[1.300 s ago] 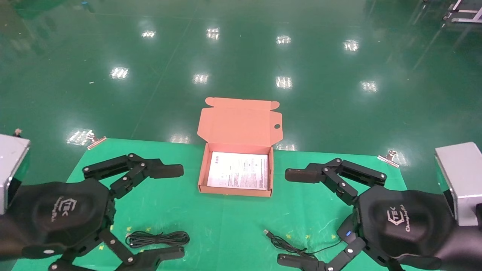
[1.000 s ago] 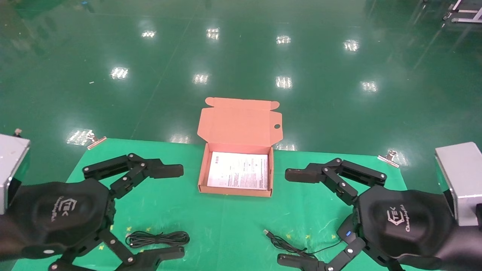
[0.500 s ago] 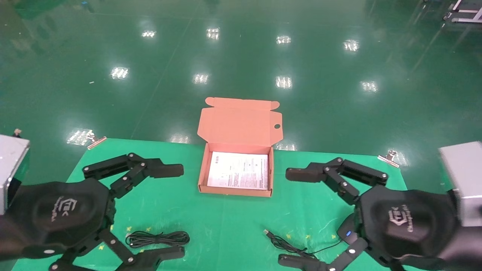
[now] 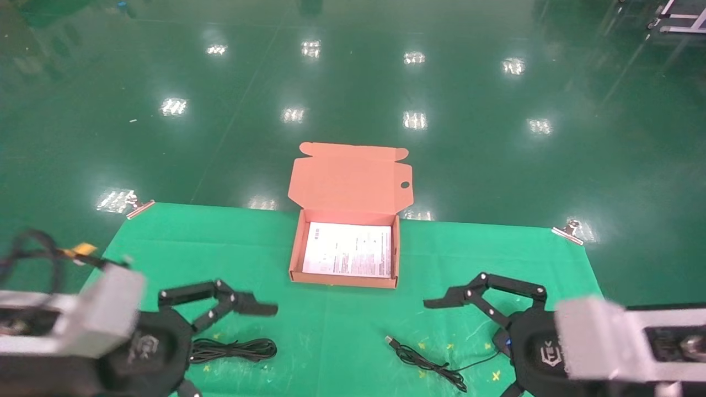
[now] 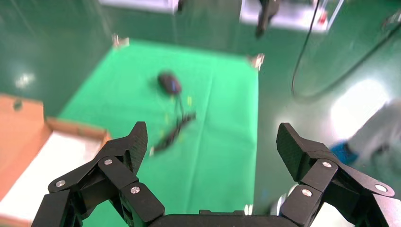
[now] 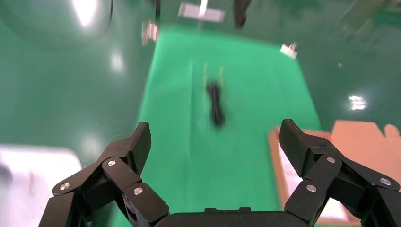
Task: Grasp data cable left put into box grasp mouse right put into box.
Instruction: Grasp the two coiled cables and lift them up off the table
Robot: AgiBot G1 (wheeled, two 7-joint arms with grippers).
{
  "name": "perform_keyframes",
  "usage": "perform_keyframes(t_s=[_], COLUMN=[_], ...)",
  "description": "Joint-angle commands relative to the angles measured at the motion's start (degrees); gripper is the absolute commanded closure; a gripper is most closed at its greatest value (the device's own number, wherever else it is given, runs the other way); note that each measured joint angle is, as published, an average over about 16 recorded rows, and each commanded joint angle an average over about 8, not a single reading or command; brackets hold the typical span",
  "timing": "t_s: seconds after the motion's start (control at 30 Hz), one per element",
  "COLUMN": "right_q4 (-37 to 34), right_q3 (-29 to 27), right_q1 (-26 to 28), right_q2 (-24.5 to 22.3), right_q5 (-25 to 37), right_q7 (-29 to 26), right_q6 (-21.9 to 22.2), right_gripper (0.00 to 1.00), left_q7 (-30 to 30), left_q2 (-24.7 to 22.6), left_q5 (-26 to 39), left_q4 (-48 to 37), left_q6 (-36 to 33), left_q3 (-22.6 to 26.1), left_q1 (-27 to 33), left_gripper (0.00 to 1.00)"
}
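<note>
Next, my left gripper closes on the narrow middle (image 4: 233,348) of the black data cable, where a band ties its loops together.
The salmon-orange box (image 4: 295,259) stands open at the mat's middle, lid up, white sheet inside. The data cable (image 4: 231,349), a flat black bundle, lies at the front left, below the upper finger of my open, empty left gripper (image 4: 263,353). The mouse's cord (image 4: 427,363) with its USB plug lies at the front right, in front of my open, empty right gripper (image 4: 441,353), which hides most of the mouse. The left wrist view shows the mouse (image 5: 169,83), its cord (image 5: 172,135) and the box (image 5: 71,127) beyond the left gripper (image 5: 213,144). The right wrist view shows the cable (image 6: 216,101) and box (image 6: 276,161) beyond the right gripper (image 6: 215,142).
A green mat (image 4: 342,325) covers the table, held by metal clips at its far left corner (image 4: 140,208) and far right corner (image 4: 568,230). Glossy green floor lies beyond the far edge. Both arms' silver wrist housings fill the front corners.
Both arms have dropped toward the mat, and their silver wrist housings have swung further into view. Both grippers stay open. Cable, mouse cord and box have not moved.
</note>
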State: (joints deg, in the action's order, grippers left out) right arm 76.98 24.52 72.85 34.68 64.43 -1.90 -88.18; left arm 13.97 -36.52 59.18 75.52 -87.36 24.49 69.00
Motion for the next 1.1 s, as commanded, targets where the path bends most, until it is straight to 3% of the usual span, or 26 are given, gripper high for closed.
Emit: perform_keyframes(t_s=[0.03,0.27,0.5,0.77,1.1], right_q4=[0.5,0.8,0.8,0.6,-0.8], right_q3=[2.0,10.4,15.5,18.5,20.6], right_q1=[2.9,9.8,10.2,6.3,0.7], right_q2=[0.4,3.5,6.3,9.4,13.6], right_q5=[4.7,17.9,28.7,38.7,47.5], right_q7=[2.0,9.2,11.1,7.7,-2.5], right_q6=[-1.2,-0.3,3.7,10.8,17.8], right_gripper=[0.00,0.00,0.00,0.00,0.00], left_q7=[0.8,1.4,0.6,0.3,-0.3], left_q2=[-0.2,-3.4,-6.3,-9.3,-13.1], left_q5=[3.9,16.8,30.3,41.9,44.9], left_q4=[0.4,0.8,0.9,0.4,-8.8], left_q6=[-0.8,-1.1,1.3,6.7,13.8], left_q3=[1.7,8.6,14.4,18.3,19.0], left_q1=[2.1,7.3,9.4,7.5,4.3], left_gripper=[0.00,0.00,0.00,0.00,0.00])
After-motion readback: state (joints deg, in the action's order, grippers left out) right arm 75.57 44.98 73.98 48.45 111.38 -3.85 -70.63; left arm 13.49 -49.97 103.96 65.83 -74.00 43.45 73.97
